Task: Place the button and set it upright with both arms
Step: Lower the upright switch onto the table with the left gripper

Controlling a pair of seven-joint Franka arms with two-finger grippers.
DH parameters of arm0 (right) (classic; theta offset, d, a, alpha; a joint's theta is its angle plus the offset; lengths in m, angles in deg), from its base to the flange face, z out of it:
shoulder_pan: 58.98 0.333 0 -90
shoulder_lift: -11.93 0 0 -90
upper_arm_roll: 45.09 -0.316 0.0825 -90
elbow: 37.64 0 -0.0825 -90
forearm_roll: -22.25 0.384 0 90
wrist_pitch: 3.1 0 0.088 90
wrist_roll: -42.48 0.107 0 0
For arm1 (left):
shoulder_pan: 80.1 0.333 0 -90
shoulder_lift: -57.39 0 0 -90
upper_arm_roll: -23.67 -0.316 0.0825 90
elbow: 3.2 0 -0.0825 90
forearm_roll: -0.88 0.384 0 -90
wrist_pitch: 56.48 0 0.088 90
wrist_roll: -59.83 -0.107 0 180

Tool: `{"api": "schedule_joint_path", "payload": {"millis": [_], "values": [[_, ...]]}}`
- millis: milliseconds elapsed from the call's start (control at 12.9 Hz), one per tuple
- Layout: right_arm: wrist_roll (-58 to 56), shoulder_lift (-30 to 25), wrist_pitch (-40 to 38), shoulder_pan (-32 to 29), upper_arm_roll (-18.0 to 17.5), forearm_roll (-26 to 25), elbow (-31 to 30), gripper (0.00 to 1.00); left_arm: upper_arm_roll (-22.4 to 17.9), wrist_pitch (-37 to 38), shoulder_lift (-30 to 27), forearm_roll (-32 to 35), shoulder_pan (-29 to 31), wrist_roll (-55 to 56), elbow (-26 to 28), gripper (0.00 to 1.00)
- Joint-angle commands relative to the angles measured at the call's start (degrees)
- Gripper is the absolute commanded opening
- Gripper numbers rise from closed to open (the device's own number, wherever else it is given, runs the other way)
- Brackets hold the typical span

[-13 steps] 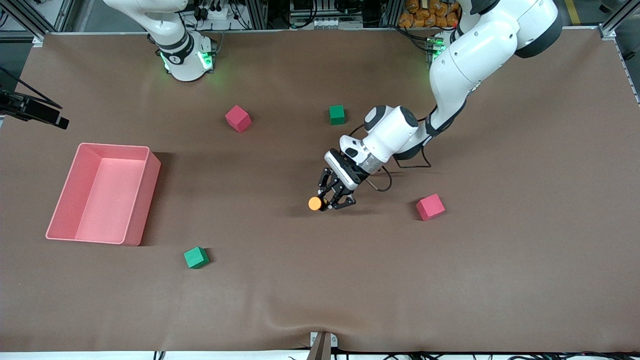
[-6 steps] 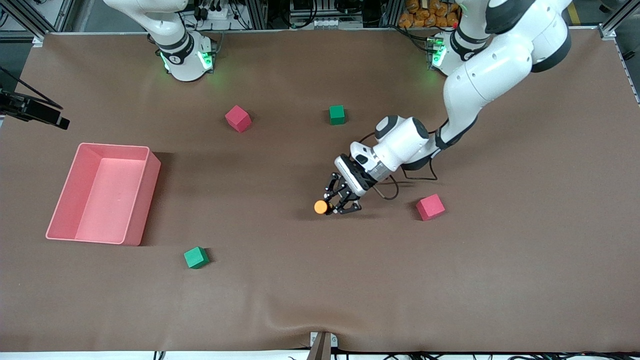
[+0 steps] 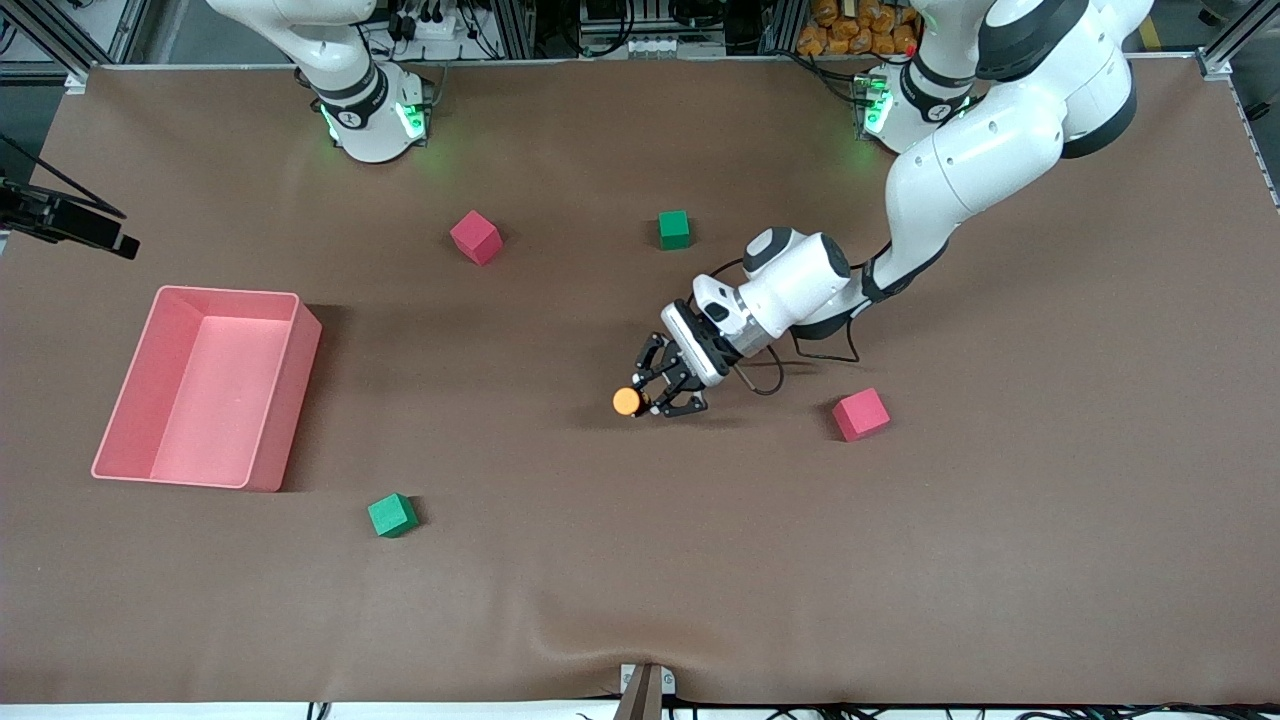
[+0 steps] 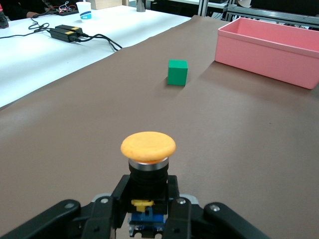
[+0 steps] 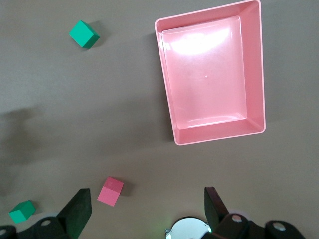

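I should let go of the button with my left gripper on the open brown table (image 3: pixel 620 386) between the pink bin and the red cube nearest my left arm.
My left gripper (image 3: pixel 660 394) is shut on the button (image 3: pixel 627 401) and holds it low over the middle of the brown table. The button is roughly upright, its orange cap pointing up. In the left wrist view the fingers (image 4: pixel 112 199) clamp the black-and-blue body and the orange cap (image 4: pixel 148 146) sticks out past them. The right arm's base (image 3: pixel 370 110) shows in the front view, and its gripper pokes into that view at the left edge. My right gripper (image 5: pixel 147 209) is open and empty, high over the table near the pink bin (image 5: pixel 209 14).
The pink bin (image 3: pixel 290 400) stands toward the right arm's end. Two red cubes (image 3: pixel 476 237) (image 3: pixel 861 414) and two green cubes (image 3: pixel 674 229) (image 3: pixel 392 515) lie scattered on the table. The red cube nearer the left arm's end lies close to the left gripper.
The left gripper with the button drifted a little toward the left arm's end, then came back toward the right arm's end. The left arm's elbow shifted. The button stayed gripped.
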State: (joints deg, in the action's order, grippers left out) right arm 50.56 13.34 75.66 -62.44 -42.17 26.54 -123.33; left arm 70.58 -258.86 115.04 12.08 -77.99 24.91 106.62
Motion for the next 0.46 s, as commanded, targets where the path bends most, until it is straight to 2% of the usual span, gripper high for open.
{"api": "schedule_joint_path", "payload": {"millis": [0,155,232,386], "values": [[-0.44,-0.09,-0.36,-0.14,-0.03,1.07,0.26,1.00,0.72,-1.08,3.70,3.65,0.70,1.26,-0.83,0.00],[-0.44,-0.09,-0.36,-0.14,-0.03,1.07,0.26,1.00,0.73,-1.08,4.31,3.92,0.53,1.35,-0.83,0.00],[-0.44,-0.09,-0.36,-0.14,-0.03,1.07,0.26,1.00,0.73,-1.08,6.49,4.53,0.35,1.35,-1.18,0.00],[-0.44,-0.09,-0.36,-0.14,-0.03,1.07,0.26,1.00,0.81,-1.17,8.97,9.35,0.61,1.44,-2.85,0.00]]}}
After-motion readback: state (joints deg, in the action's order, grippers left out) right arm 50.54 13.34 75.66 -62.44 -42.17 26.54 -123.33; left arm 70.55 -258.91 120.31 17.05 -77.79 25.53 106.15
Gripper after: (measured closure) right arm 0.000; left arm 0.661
